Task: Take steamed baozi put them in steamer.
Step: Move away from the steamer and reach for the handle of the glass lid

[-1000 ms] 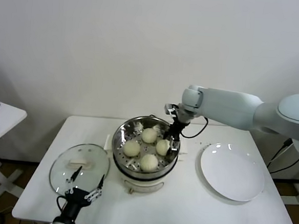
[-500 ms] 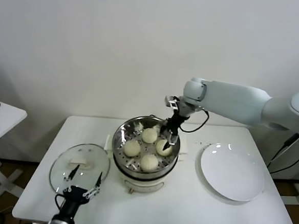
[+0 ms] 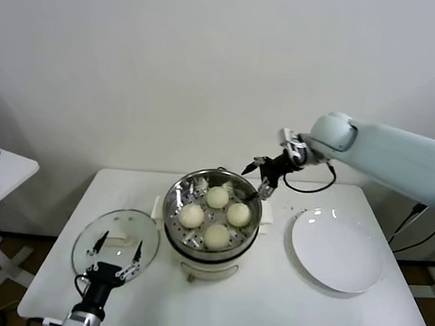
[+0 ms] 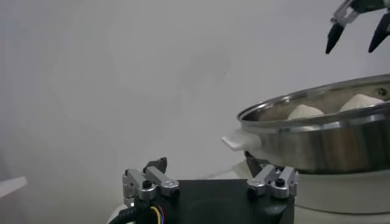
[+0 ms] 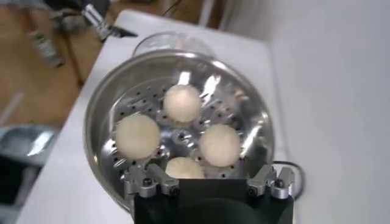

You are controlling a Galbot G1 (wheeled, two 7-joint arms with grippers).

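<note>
The white handle (image 3: 114,241) of the glass lid beside the steamer is the next place for my left gripper, which should move over to it and close there.
Several cream-white steamed baozi (image 3: 216,197) lie on the perforated tray of the shiny steamer (image 3: 176,195) at the table's middle. The right wrist view looks down on them, one baozi (image 5: 182,102) farthest and the steamer rim (image 5: 97,103) around all. My right gripper (image 3: 260,175) hangs open and empty above the steamer's far right rim, clear of the buns. My left gripper (image 3: 118,251) is open and empty low over the glass lid, near the table's front left. In the left wrist view the steamer (image 4: 317,143) stands to one side with two baozi (image 4: 304,111) showing over its rim.
A round glass lid (image 3: 116,230) with a white handle lies flat left of the steamer. An empty white plate (image 3: 337,252) sits on the right of the white table (image 3: 267,301). A small side table (image 3: 1,166) stands at far left.
My right gripper has lifted out of the steamer and drawn back to the right, empty, leaving the bun on the tray. The left gripper has crept slightly left over the lid.
</note>
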